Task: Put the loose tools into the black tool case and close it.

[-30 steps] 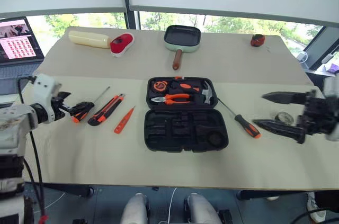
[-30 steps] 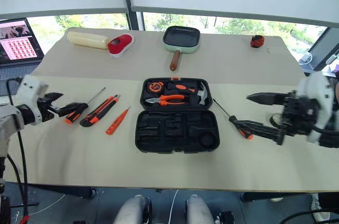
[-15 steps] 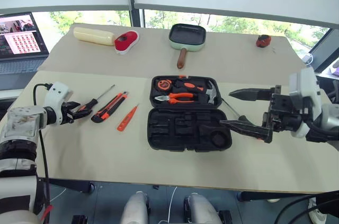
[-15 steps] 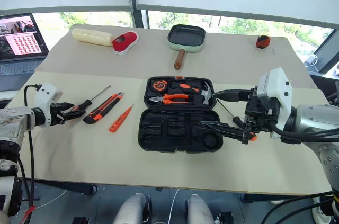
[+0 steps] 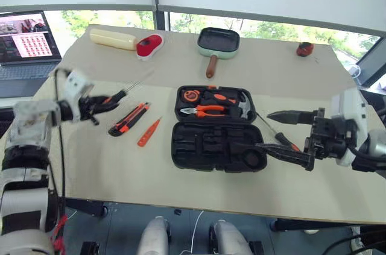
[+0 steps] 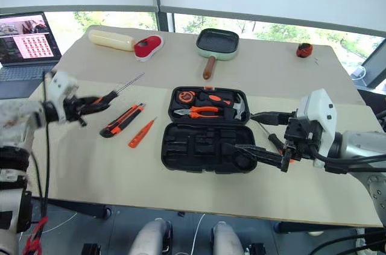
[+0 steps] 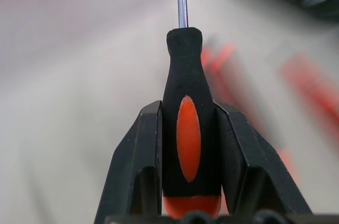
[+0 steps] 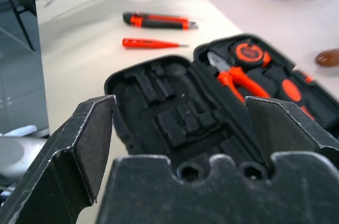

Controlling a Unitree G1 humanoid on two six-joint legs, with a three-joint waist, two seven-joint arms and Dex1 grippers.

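Next, I release the long screwdriver from my left gripper in the black tool case's empty near half [image 5: 210, 128], along the hinge beside the pliers.
My left gripper [image 7: 188, 108] is shut on the orange-black handle of a long screwdriver [image 6: 104, 97] and holds it above the table, shaft pointing to the back right. On the table beside it lie a black-orange utility knife [image 6: 123, 120] and a small orange tester screwdriver [image 6: 142, 133]. The black tool case [image 6: 208, 137] lies open in the middle, with pliers [image 8: 241, 78] and a hammer in its far half. My right gripper [image 6: 244, 130] hangs open over the case's right end. A second long screwdriver [image 6: 274, 141] lies right of the case, partly hidden behind that gripper.
A green frying pan [image 5: 218, 41] sits at the back, with a red object [image 5: 149, 46] and a cream cylinder [image 5: 113, 39] to its left. A laptop [image 5: 30, 38] stands at the far left. A small red item [image 5: 304, 49] rests at the back right.
My left gripper closed on the screwdriver's handle and lifted it off the table, moving right. My right gripper shifted left over the case's right end and stayed open.
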